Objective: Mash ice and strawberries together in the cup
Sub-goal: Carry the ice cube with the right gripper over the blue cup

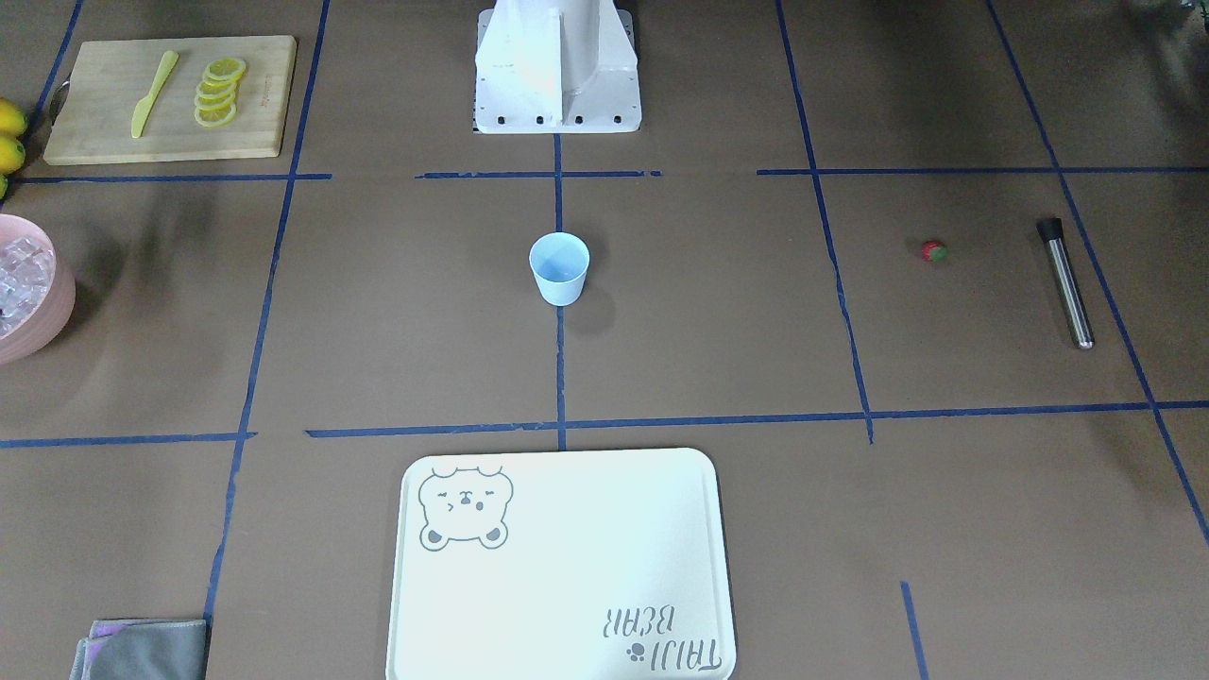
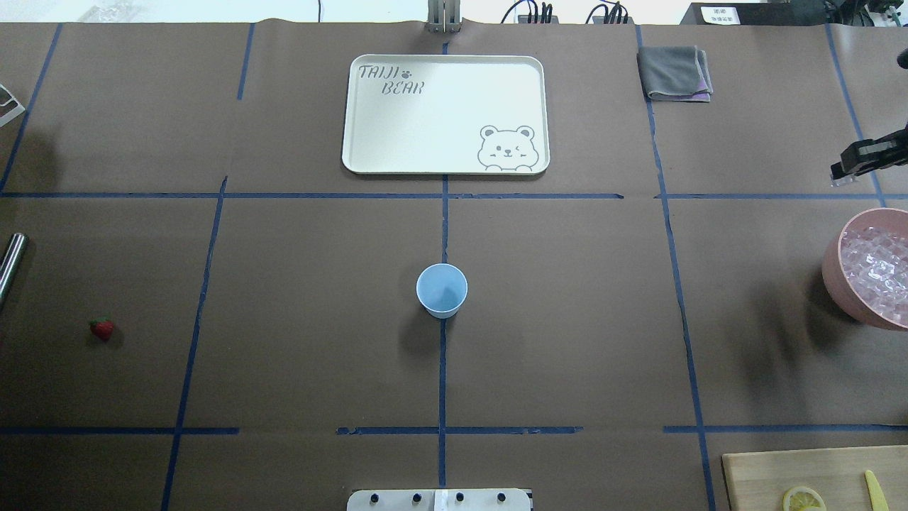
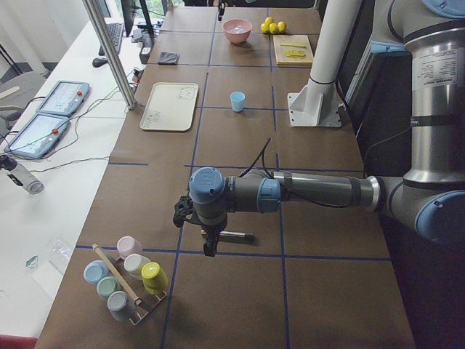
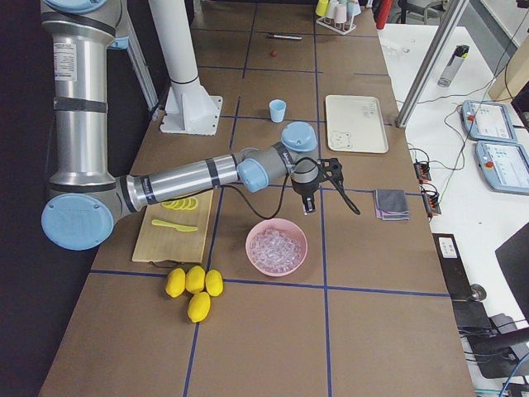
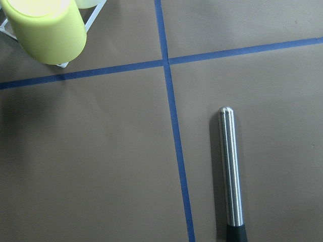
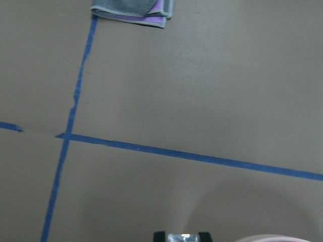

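Observation:
Next, my right gripper lets go of the ice cube into the bottom of the pale blue cup (image 1: 560, 270) on the tape line.
The pale blue cup (image 1: 559, 269) (image 2: 441, 289) stands upright in the middle of the table, and nothing shows inside it. The strawberry (image 1: 934, 250) (image 2: 102, 328) lies alone on my left side. Ice (image 2: 879, 273) (image 4: 275, 246) fills a pink bowl (image 1: 57, 312) on my right side. My left gripper (image 3: 209, 246) hangs over a steel muddler (image 5: 231, 171) (image 1: 1067, 283); I cannot tell whether it is open or shut. My right gripper (image 2: 844, 174) (image 4: 308, 205) hovers just beyond the bowl. It holds an ice cube between its fingertips.
A white bear tray (image 2: 445, 113) lies at the far side. A cutting board (image 1: 170, 99) holds lemon slices and a yellow knife, with whole lemons (image 4: 194, 285) beside it. A grey cloth (image 2: 674, 72) and a rack of cups (image 3: 127, 283) sit near the edges.

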### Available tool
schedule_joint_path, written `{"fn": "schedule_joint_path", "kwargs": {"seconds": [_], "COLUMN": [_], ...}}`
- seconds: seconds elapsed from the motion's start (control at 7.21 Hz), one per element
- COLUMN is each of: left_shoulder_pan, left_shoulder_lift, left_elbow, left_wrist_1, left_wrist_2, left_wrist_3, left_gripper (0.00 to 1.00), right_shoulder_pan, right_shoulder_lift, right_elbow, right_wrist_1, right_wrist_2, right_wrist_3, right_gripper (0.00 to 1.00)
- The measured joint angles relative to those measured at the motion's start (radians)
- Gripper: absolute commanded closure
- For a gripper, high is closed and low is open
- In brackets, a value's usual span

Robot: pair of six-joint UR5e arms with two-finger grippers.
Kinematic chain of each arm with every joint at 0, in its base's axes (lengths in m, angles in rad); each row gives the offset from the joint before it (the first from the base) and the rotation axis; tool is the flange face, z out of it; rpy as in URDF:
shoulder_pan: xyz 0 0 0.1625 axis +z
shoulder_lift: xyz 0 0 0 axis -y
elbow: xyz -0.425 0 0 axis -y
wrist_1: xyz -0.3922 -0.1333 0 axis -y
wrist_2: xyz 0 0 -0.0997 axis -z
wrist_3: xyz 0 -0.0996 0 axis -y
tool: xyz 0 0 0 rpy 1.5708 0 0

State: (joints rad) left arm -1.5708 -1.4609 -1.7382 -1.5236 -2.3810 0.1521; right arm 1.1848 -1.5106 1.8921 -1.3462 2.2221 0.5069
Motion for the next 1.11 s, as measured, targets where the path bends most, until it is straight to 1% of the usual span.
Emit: {"fn": "schedule_joint_path", "kwargs": {"seconds": [0.28,0.42,0.55,0.83,1.11], "left_shoulder_pan": [0.002,0.005,0.007,0.011,0.014], "left_shoulder_lift": [0.000,-0.001,-0.001,-0.001,-0.001], "left_elbow": [0.002,0.002,0.003,0.003,0.003], "left_wrist_1": [-0.001,-0.001,-0.001,-0.001,-0.001], "left_wrist_2": [0.000,0.000,0.000,-0.001,-0.001], "left_wrist_3": [0.002,0.001,0.000,-0.002,-0.003], "left_gripper": [0.00,0.00,0.00,0.00,0.00], "right_shoulder_pan": [-0.132,-0.193,-0.250,-0.374,-0.466], "right_shoulder_lift": [0.119,0.175,0.226,0.325,0.429], "right_elbow": [-0.001,0.001,0.003,0.000,-0.004], "right_wrist_1": [-0.008,-0.026,-0.066,-0.147,-0.232], "right_wrist_2": [-0.026,-0.060,-0.106,-0.221,-0.273], "right_wrist_3": [0.031,0.037,0.052,0.149,0.261], "right_gripper": [0.98,1.00,1.00,1.00,1.00]}}
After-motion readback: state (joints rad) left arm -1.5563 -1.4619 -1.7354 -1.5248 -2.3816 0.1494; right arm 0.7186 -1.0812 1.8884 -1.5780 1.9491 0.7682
